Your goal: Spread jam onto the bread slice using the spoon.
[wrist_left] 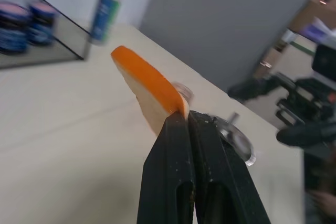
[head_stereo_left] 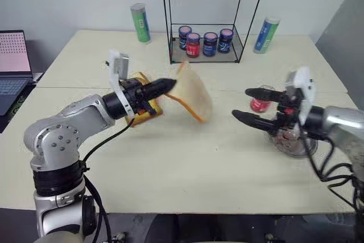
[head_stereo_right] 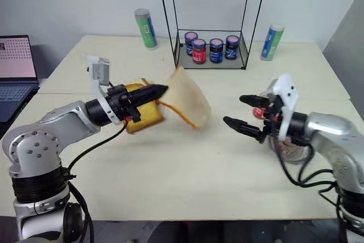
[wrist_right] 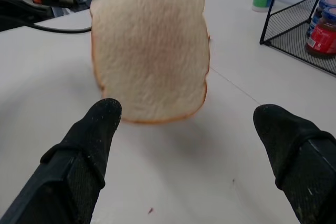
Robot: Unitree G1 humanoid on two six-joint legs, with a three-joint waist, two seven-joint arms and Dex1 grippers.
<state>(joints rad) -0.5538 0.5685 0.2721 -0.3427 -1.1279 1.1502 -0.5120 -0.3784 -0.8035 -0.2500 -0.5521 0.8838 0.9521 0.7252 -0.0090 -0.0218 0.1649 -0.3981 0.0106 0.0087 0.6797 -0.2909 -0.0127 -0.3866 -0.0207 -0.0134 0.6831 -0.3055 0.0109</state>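
Observation:
My left gripper has the bread slice. It will let go of the slice on the table (head_stereo_left: 219,142) between the toasted slices and the clear dish.
My left gripper (head_stereo_left: 169,85) is shut on one edge of the bread slice (head_stereo_left: 193,92), a pale square slice with a tan crust, and holds it tilted in the air above the table's middle. Seen edge-on in the left wrist view, the bread slice (wrist_left: 144,77) sticks out past the closed fingers (wrist_left: 173,145). To its right, my right gripper (head_stereo_left: 241,103) is open and points at the slice's flat face (wrist_right: 149,51), with a gap between them. The jam (head_stereo_left: 260,104), red in a small clear jar, stands just behind the right gripper. The spoon is in the clear dish.
A stack of golden toasted slices (head_stereo_right: 142,115) lies under my left wrist. A wire rack (head_stereo_left: 170,27) at the back holds several dark lidded jars (head_stereo_left: 205,42), with a green tube (head_stereo_left: 140,23) and another tube (head_stereo_left: 266,35) beside it. A clear dish (head_stereo_left: 293,143) sits under my right hand. A laptop (head_stereo_left: 12,64) is far left.

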